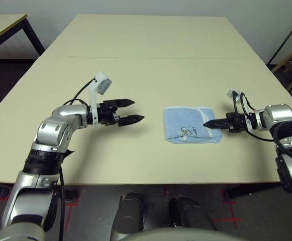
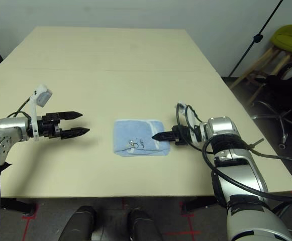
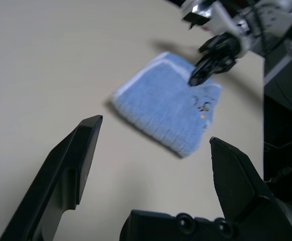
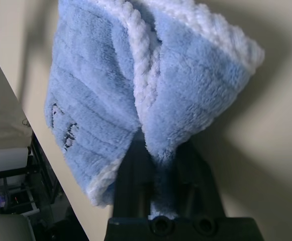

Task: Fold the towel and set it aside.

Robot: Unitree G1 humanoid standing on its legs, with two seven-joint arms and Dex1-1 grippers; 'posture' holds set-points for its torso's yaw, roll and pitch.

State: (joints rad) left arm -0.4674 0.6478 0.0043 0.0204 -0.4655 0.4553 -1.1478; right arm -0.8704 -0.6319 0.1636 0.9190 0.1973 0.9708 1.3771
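I need to set the towel with my right gripper on the bare table (image 1: 245, 87) near the table's edge by the black stand.
The towel (image 1: 186, 120) is a light-blue terry cloth with white edging, lying folded into a small square on the table (image 1: 135, 60), right of centre. A dark embroidered mark shows near its front edge. My right gripper (image 1: 206, 124) reaches in from the right and is shut on the towel's right edge; in the right wrist view the cloth (image 4: 95, 90) is pinched between the fingers (image 4: 130, 165). My left gripper (image 1: 137, 110) hovers open a short way left of the towel, pointing at it, holding nothing. From the left wrist the towel (image 3: 161, 108) lies beyond the spread fingers (image 3: 80, 150).
A seam runs across the beige table behind the towel. Another table (image 1: 0, 25) stands at the back left. On the floor to the right are a green stool (image 2: 289, 37) and a black stand (image 2: 259, 37).
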